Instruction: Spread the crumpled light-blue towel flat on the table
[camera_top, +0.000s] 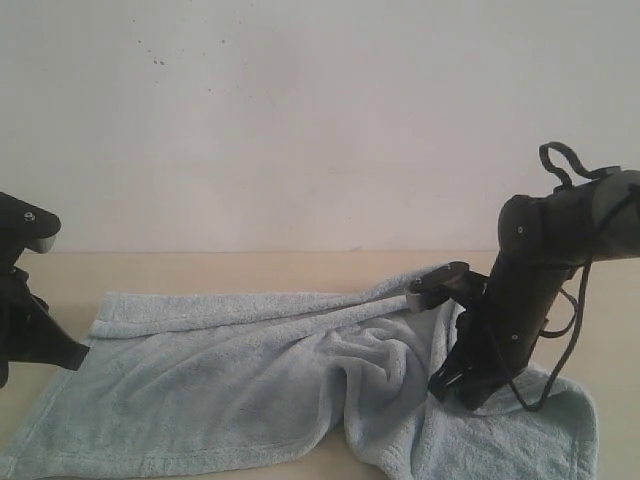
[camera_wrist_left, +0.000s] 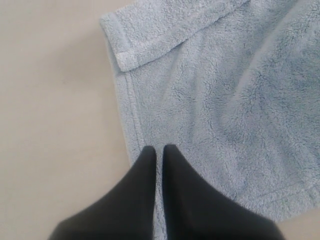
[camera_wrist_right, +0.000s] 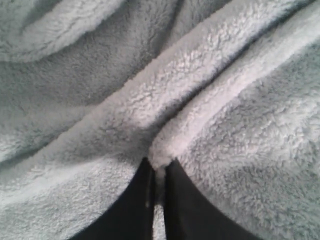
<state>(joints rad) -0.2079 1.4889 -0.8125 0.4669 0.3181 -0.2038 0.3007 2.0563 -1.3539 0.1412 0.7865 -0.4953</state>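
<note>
The towel's far edge lies folded beyond my closed left fingers, so I should open them and take the fold's loose corner (camera_top: 99, 330).
The light-blue towel (camera_top: 230, 390) lies on the beige table (camera_top: 250, 270). Its left half is nearly flat, while its right half is bunched into soft folds. My left gripper (camera_top: 78, 355) sits at the towel's left edge. In the left wrist view this gripper (camera_wrist_left: 159, 148) is shut over the hemmed border of the towel (camera_wrist_left: 225, 100), with no cloth raised between the tips. A corner (camera_wrist_left: 150, 45) is folded over. My right gripper (camera_top: 445, 385) points down into the rumpled part. Up close, the right gripper (camera_wrist_right: 159, 162) is shut on a ridge of the towel (camera_wrist_right: 225, 100).
A white wall (camera_top: 300, 120) with small dark specks stands behind the table. Bare table (camera_wrist_left: 50, 100) lies beside the towel's left edge. A black cable (camera_top: 560, 350) loops off the right arm above the towel's right end.
</note>
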